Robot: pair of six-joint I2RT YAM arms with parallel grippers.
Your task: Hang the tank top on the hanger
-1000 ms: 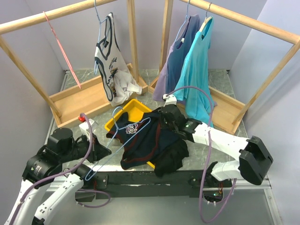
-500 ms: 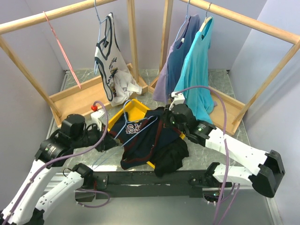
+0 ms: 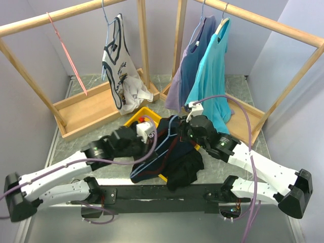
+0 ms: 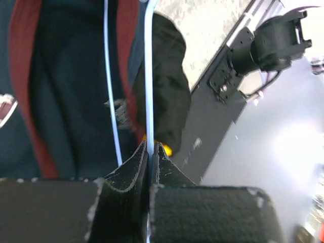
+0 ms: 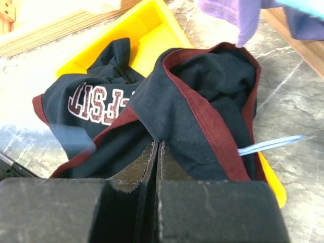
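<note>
Next, my right gripper takes the hanger (image 3: 169,132) below its hook, as the hanger's end sticks out past the maroon trim, while my left gripper brings the other strap.
The dark navy tank top (image 3: 169,154) with maroon trim lies bunched over the yellow tray, its white lettering showing in the right wrist view (image 5: 98,104). The light-blue wire hanger (image 3: 161,136) lies slanted across it. My left gripper (image 3: 151,140) is shut on the hanger's wire (image 4: 148,76), which runs straight out from between the fingertips (image 4: 150,147) over the top (image 4: 66,91). My right gripper (image 3: 183,135) is shut on a fold of the tank top (image 5: 202,86) next to the maroon trim, jaws pinched at the fabric (image 5: 156,143). A bit of hanger wire (image 5: 268,144) pokes out at the right.
A yellow tray (image 3: 132,120) sits under the clothes. A plain black garment (image 3: 185,172) hangs over the table's front edge. A white tank top (image 3: 119,61) and a pink-red hanger (image 3: 68,55) hang on the left wooden rack. Blue and turquoise shirts (image 3: 212,71) hang on the right rack.
My left arm has swung from the left edge rightwards, carrying the hanger further across the tank top. My right gripper has shifted slightly right and a little to the front, still holding the top.
</note>
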